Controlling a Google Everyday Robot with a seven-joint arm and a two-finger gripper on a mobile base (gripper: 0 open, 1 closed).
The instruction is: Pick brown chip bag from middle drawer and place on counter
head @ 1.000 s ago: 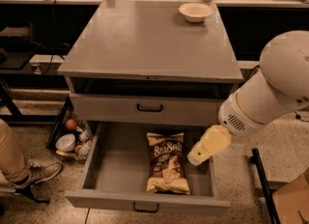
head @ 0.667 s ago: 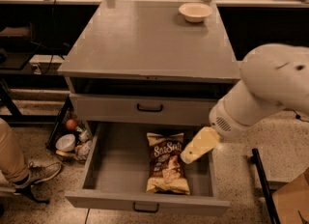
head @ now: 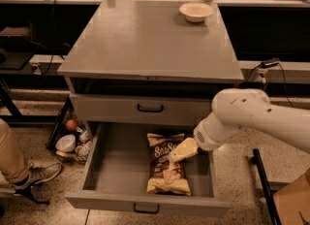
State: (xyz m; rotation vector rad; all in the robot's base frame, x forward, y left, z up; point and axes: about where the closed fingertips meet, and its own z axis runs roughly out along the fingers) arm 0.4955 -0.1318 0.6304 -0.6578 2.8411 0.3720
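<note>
I need to next close my gripper on the middle of the long edge point(head: 179, 160) nearest my arm, on the brown chip bag in the open drawer.
The brown chip bag point(head: 165, 168) lies flat in the open middle drawer point(head: 116, 168), right of its centre, long side running front to back, "Sea Salt" lettering facing up. My gripper point(head: 180, 152), cream-yellow at the end of the white arm point(head: 252, 120), reaches in from the right and hangs just above the bag's upper right part. The grey counter point(head: 145, 40) spreads above the drawers.
A cream bowl point(head: 195, 11) sits at the counter's back right. A shut drawer front with a black handle point(head: 150, 108) is above the open drawer. Clutter and a bowl point(head: 65, 142) lie on the floor to the left, beside a person's leg and shoe point(head: 34, 174).
My arm has swung left and lower, bringing the gripper from beside the bag's right edge to over the bag. The bag has not moved.
</note>
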